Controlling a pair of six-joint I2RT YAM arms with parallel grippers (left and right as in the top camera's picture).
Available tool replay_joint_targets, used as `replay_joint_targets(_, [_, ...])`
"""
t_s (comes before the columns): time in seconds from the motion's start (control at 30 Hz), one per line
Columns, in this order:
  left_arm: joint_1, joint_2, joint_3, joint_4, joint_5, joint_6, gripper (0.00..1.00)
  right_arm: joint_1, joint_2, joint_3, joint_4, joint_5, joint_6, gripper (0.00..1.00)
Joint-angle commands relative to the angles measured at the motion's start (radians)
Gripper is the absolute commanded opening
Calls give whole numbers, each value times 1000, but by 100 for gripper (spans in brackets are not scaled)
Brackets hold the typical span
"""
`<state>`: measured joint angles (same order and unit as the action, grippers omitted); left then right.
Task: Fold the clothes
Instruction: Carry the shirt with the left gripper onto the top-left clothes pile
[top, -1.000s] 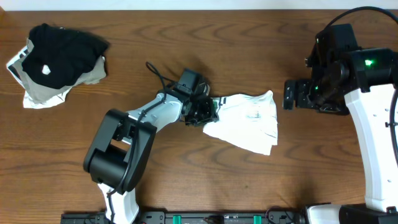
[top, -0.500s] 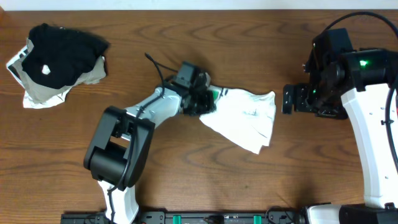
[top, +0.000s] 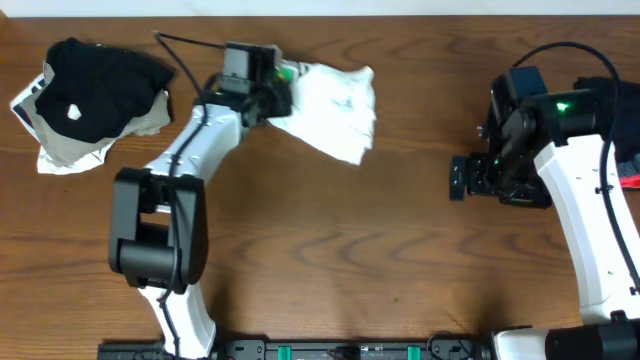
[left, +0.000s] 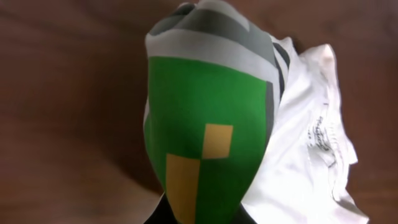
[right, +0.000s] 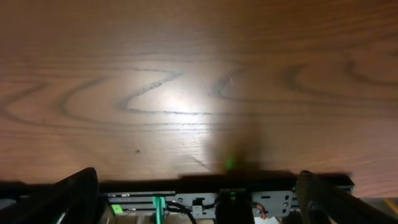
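My left gripper should release the white T-shirt on the black garment (top: 88, 82) that is on top of the pile in the far corner.
The clothes, a crumpled white T-shirt (top: 338, 100) with small black print, lie bunched near the table's far edge, left of centre. My left gripper (top: 278, 92) is shut on the shirt's left end, at a green patch (top: 288, 72). In the left wrist view the green patch with yellow squares (left: 208, 118) fills the middle, white cloth (left: 305, 143) spreads to its right, and my left gripper (left: 202, 219) pinches it at the bottom edge. My right gripper (top: 458, 178) stands open over bare wood at the right, away from the shirt. Its fingers (right: 78, 193) are wide apart with nothing between them.
A pile of other garments (top: 90, 100), black with a white spot on top of beige and white cloth, sits at the far left corner. A red item (top: 630, 181) shows at the right edge. The table's front rail (right: 205, 199) lies under the right wrist.
My left arm has swung the shirt from the middle of the table up and left to the far edge, still holding it. The right arm has shifted slightly toward the front.
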<state>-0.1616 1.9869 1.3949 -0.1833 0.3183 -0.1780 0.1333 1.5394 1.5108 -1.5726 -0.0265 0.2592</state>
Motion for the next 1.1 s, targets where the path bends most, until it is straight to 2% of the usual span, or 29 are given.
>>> replay_joint_targets(0.0, [85,3,27,45,-92,55,6,-7,-10,-13,2,-1,14,99])
replay_joint_targets(0.27, [246,3,27,262,-181,54,6,-7,-10,-13,-3,-1,61,99])
replay_joint_targets(0.53, [346,3,27,482,-312,54,6,-7,-10,-13,-24,-8,82,99])
replay_joint_targets(0.73, [411,3,27,504,-384,50,6,-7,-10,-13,-29,-9,90,99])
replay_joint_targets(1.07, [535,3,27,495,-383,39,6,-7,-10,-13,-35,-8,93,99])
